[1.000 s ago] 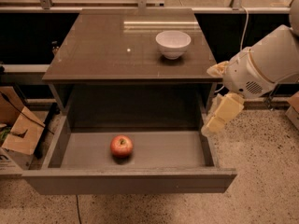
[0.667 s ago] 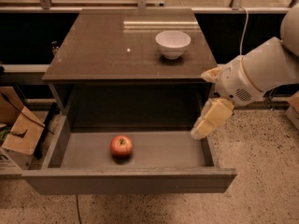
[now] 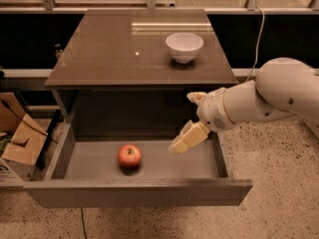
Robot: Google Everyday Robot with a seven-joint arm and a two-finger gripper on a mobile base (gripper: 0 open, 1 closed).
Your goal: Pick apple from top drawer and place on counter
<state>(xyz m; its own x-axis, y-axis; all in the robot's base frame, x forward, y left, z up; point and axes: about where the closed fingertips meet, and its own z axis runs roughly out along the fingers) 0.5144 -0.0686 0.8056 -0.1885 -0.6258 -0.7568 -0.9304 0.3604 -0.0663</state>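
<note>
The red apple in the open top drawer is next, so my gripper should move to it and close around the apple's sides [image 3: 131, 157].
The red apple [image 3: 129, 156] lies on the grey floor of the open top drawer [image 3: 134, 191], a little left of its middle. The gripper [image 3: 185, 138] hangs over the right part of the drawer, above the floor and to the right of the apple, not touching it. Its cream fingers point down and to the left. The white arm reaches in from the right. The glossy dark counter [image 3: 109, 54] tops the cabinet behind the drawer.
A white bowl [image 3: 184, 46] stands on the counter at the back right. Cardboard boxes [image 3: 17, 133] sit on the floor at the left. A speckled floor lies to the right. A cable hangs down at the back right.
The arm and gripper have moved left, from the drawer's right side wall to over the drawer's right part, closer to the apple. The apple and bowl have not moved.
</note>
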